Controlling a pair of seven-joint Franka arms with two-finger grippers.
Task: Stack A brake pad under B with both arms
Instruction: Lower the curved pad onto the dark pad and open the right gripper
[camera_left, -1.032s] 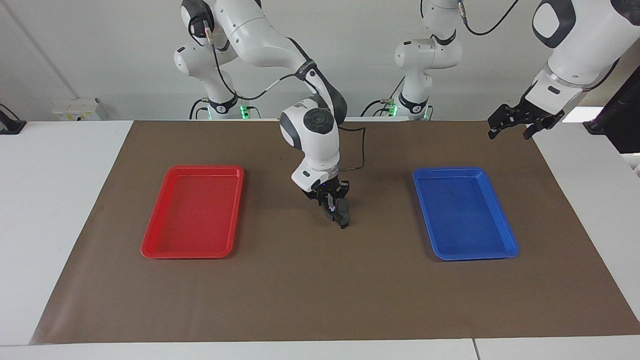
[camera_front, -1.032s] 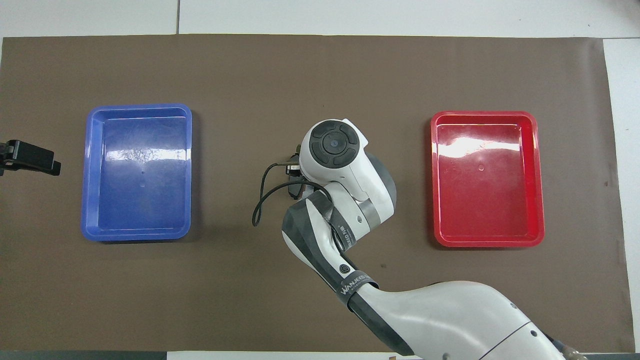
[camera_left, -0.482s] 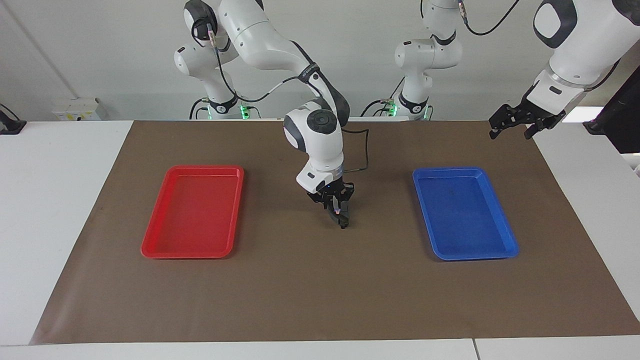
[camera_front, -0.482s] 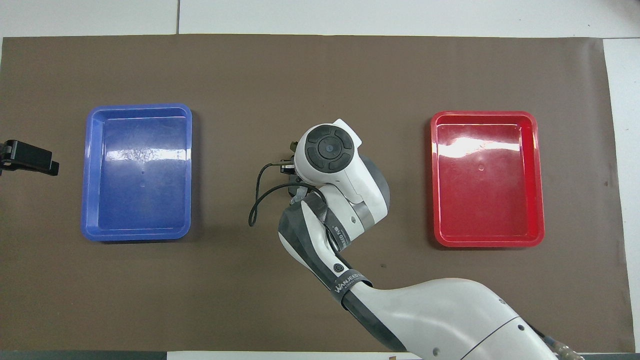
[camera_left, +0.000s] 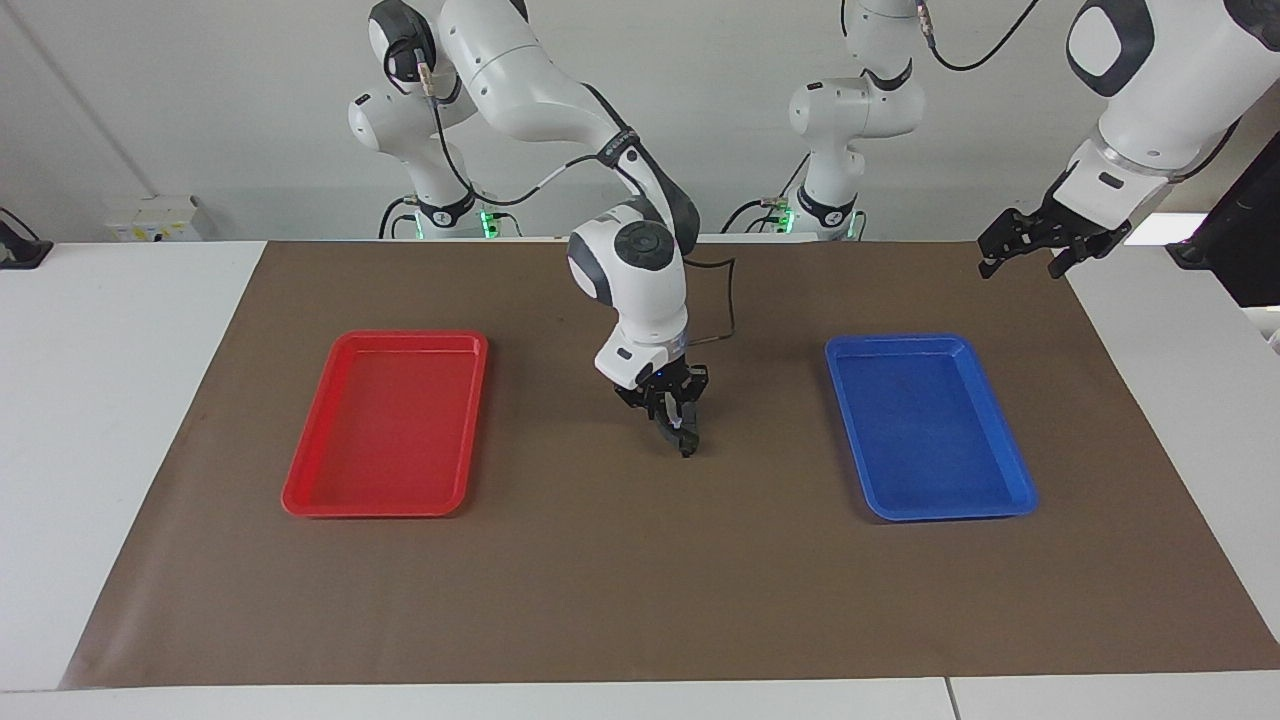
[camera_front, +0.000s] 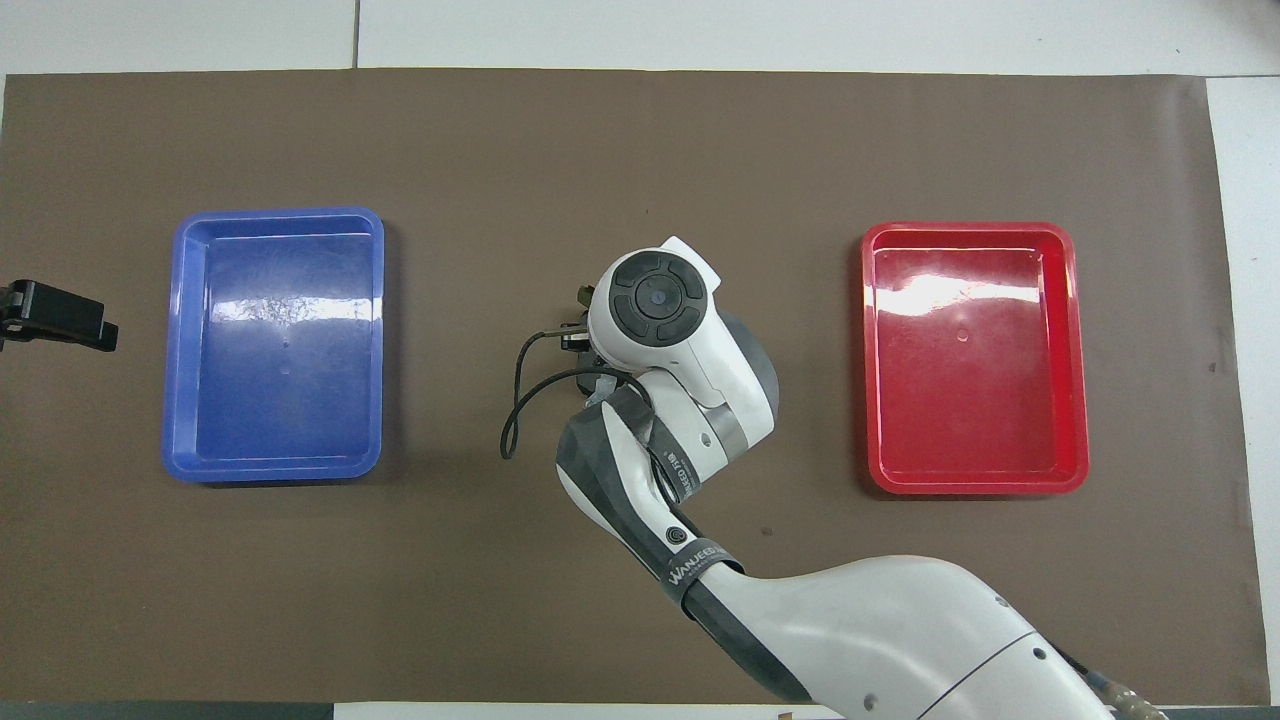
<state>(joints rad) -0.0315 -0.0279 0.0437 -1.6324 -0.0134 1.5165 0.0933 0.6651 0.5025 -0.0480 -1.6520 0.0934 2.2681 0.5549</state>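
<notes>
Next, I release the curved brake pad from my right gripper onto the dark pad (camera_front: 596, 348) midway between the blue and red trays.
My right gripper (camera_left: 683, 437) points down over the middle of the brown mat (camera_left: 640, 570), between the two trays. It is shut on the curved pad (camera_left: 686, 447). The pad is held on edge with its lower end at or just above the mat. In the overhead view the right arm's wrist (camera_front: 655, 300) hides the gripper and the pad. The long crescent-shaped pad is in my right gripper. My left gripper (camera_left: 1020, 250) waits raised over the mat's corner at the left arm's end, and it also shows in the overhead view (camera_front: 60, 317).
An empty red tray (camera_left: 300, 500) lies toward the right arm's end and an empty blue tray (camera_left: 1020, 495) toward the left arm's end. The green-lit bases of my own two white arms (camera_left: 850, 110) stand at the robots' edge of the table.
The right wrist has turned and shifted slightly toward the left arm's end, so the held pad now shows edge-on. The left gripper has hardly moved.
</notes>
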